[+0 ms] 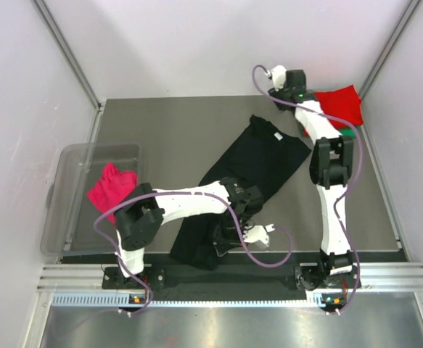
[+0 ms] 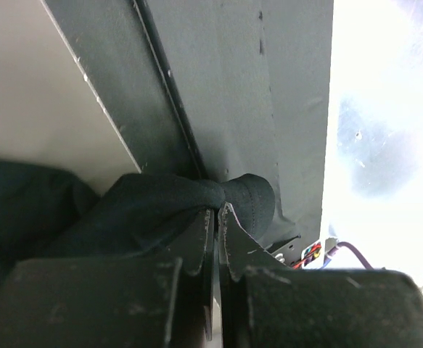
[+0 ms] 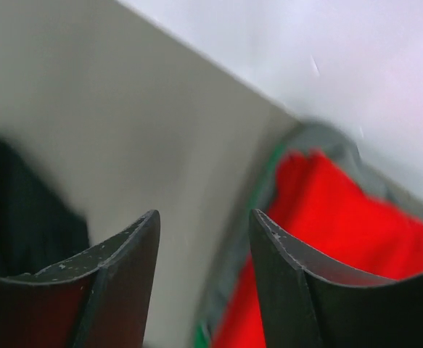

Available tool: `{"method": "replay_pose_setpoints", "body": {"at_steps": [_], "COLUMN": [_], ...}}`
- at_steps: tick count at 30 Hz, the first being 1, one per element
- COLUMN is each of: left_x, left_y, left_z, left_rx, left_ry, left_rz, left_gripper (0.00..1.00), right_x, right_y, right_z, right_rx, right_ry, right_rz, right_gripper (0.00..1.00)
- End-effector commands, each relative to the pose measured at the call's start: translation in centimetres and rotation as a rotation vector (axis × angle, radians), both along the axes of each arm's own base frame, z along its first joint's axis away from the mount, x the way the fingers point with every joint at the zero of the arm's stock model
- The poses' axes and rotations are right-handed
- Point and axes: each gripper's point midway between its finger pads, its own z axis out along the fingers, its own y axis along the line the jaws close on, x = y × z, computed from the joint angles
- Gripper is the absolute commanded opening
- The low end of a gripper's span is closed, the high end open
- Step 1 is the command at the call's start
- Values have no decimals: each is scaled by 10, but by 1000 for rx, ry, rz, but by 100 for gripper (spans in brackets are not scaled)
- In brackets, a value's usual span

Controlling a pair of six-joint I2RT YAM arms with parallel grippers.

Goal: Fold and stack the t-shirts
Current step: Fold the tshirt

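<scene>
I need to next move my right gripper to the white neck label (image 1: 278,135) at the far end of the black t-shirt and then close it there.
The black t-shirt (image 1: 258,163) lies spread diagonally across the middle of the table, with its white neck label (image 1: 277,136) at the far end. My left gripper (image 1: 224,239) is at the shirt's near end. In the left wrist view it (image 2: 218,212) is shut on a bunched fold of the black cloth (image 2: 160,210). My right gripper (image 1: 289,93) is at the far right, open and empty (image 3: 204,217). It hovers beside the red t-shirt (image 1: 338,105) (image 3: 342,239), which lies on a green one (image 1: 349,133) (image 3: 265,185). The magenta t-shirt (image 1: 112,187) lies in the bin.
A clear plastic bin (image 1: 70,217) stands at the left edge of the grey table (image 1: 167,138). White walls and metal posts enclose the table on three sides. A metal rail (image 1: 233,275) runs along the near edge by the arm bases.
</scene>
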Motion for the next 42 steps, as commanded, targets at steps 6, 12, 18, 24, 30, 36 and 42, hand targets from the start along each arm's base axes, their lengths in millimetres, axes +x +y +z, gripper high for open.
{"method": "replay_pose_setpoints", "body": {"at_steps": [6, 12, 18, 24, 30, 36, 42], "left_x": [10, 12, 12, 11, 10, 9, 27], "left_y": [3, -1, -2, -4, -8, -26, -49], "left_z": [25, 28, 26, 23, 23, 34, 24], "left_rx": [-86, -94, -93, -93, -104, -151, -176], "left_ry": [-103, -110, -108, -98, -83, -47, -96], "left_rz": [0, 0, -3, 3, 3, -5, -31], "left_gripper": [0, 0, 0, 0, 0, 0, 1], "right_x": [-90, -99, -101, -99, -92, -49, 6], "right_y": [2, -5, -6, -9, -7, 17, 56], "right_z": [-20, -54, -81, -103, -120, -99, -61], "right_rx": [-16, -16, -28, -50, -47, -125, -133], "right_ry": [294, 413, 479, 521, 546, 354, 55], "right_rz": [101, 107, 109, 109, 99, 124, 117], "right_gripper": [47, 48, 49, 34, 6, 2, 5]}}
